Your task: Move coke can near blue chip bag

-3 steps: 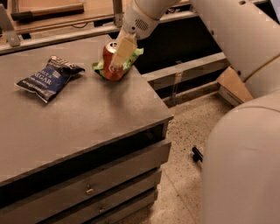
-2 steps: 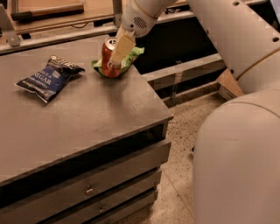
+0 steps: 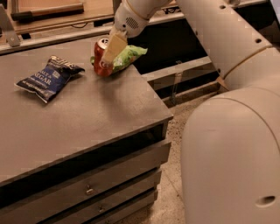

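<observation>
Next, my gripper releases the coke can against the blue chip bag's edge (image 3: 73,83) facing the light green chip bag.
The red coke can (image 3: 100,59) is at the far right part of the grey table top (image 3: 87,118), tilted slightly, right in front of the light green chip bag. My gripper (image 3: 106,53) reaches down from the upper right and is shut on the can; one tan finger (image 3: 114,45) lies across the can's right side and the other is hidden behind it. The dark navy blue chip bag (image 3: 48,78) lies flat on the table to the left, less than a can's width away from the can.
The light green chip bag (image 3: 129,55) lies just right of the can near the table's right edge. The table has drawers (image 3: 92,188) below its front. My white arm and base (image 3: 227,131) fill the right side. A shelf (image 3: 48,11) stands behind the table.
My gripper has moved a little to the left with the coke can in it, off the green bag and toward the blue bag. The bags have not moved.
</observation>
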Robot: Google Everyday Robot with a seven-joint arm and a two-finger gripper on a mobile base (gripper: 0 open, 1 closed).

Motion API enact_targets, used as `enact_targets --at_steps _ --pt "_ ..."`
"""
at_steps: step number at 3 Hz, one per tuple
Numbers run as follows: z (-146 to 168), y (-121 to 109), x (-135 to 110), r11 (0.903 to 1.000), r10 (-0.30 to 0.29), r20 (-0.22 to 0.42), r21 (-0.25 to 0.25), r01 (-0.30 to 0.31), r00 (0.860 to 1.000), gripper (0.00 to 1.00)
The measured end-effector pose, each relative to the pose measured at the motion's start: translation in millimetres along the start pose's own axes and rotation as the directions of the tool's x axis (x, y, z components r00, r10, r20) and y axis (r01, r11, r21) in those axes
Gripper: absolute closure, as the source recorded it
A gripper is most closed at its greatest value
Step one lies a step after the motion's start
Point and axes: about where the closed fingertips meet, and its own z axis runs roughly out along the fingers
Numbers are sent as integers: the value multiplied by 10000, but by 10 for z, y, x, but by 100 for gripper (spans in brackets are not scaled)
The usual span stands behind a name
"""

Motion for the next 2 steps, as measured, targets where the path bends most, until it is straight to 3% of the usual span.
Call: enact_targets --at_steps 2 --pt "507 132 -430 9919 -430 -60 -1200 419 9991 100"
